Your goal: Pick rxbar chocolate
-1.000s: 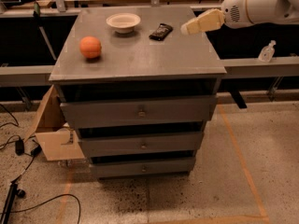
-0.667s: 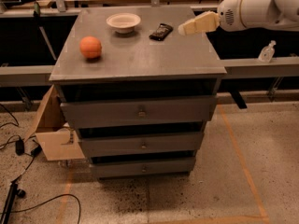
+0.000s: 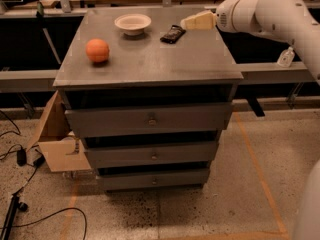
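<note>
The gripper needs to grasp the rxbar chocolate's near end (image 3: 167, 37), nearer the white bowl.
The rxbar chocolate (image 3: 173, 34) is a small flat black bar lying on the grey cabinet top (image 3: 150, 59), just right of a white bowl (image 3: 132, 23). My gripper (image 3: 186, 23) reaches in from the right on a white arm (image 3: 265, 14). Its cream fingers hover just right of the bar and slightly above it, apart from it. It holds nothing.
An orange ball (image 3: 97, 50) sits on the left of the cabinet top. The cabinet has three drawers (image 3: 150, 119) below. A cardboard box (image 3: 57, 139) leans at its left side. Cables (image 3: 20, 159) lie on the floor. A white bottle (image 3: 285, 57) stands on the right rail.
My gripper has moved left toward the bar, and the arm now fills more of the right side. The view has not shifted. The bar, bowl and ball have not moved.
</note>
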### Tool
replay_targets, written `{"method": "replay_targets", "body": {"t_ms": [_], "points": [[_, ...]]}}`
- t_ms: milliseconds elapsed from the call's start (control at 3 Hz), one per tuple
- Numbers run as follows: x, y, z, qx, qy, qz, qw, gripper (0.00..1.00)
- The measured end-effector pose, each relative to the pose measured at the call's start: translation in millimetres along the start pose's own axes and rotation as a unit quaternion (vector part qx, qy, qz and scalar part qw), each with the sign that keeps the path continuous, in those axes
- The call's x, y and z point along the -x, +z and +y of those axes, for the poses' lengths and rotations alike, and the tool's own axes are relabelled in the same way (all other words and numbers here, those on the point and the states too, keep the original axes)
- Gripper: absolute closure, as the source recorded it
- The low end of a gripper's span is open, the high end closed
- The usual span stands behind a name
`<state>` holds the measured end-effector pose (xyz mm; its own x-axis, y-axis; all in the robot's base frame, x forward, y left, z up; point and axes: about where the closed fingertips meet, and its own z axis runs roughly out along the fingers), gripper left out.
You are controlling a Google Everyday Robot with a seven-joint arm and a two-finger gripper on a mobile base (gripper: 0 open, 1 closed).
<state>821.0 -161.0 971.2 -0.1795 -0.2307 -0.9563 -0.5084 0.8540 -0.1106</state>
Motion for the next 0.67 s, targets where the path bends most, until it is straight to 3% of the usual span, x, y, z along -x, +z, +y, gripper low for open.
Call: {"method": "replay_targets", "body": {"t_ms": [333, 667], "points": [[-5.5, 39.0, -14.1, -0.016, 0.011, -0.007, 0.9998, 0.00], [-18.5, 87.0, -2.0, 0.003, 0.023, 0.002, 0.9997, 0.00]]}}
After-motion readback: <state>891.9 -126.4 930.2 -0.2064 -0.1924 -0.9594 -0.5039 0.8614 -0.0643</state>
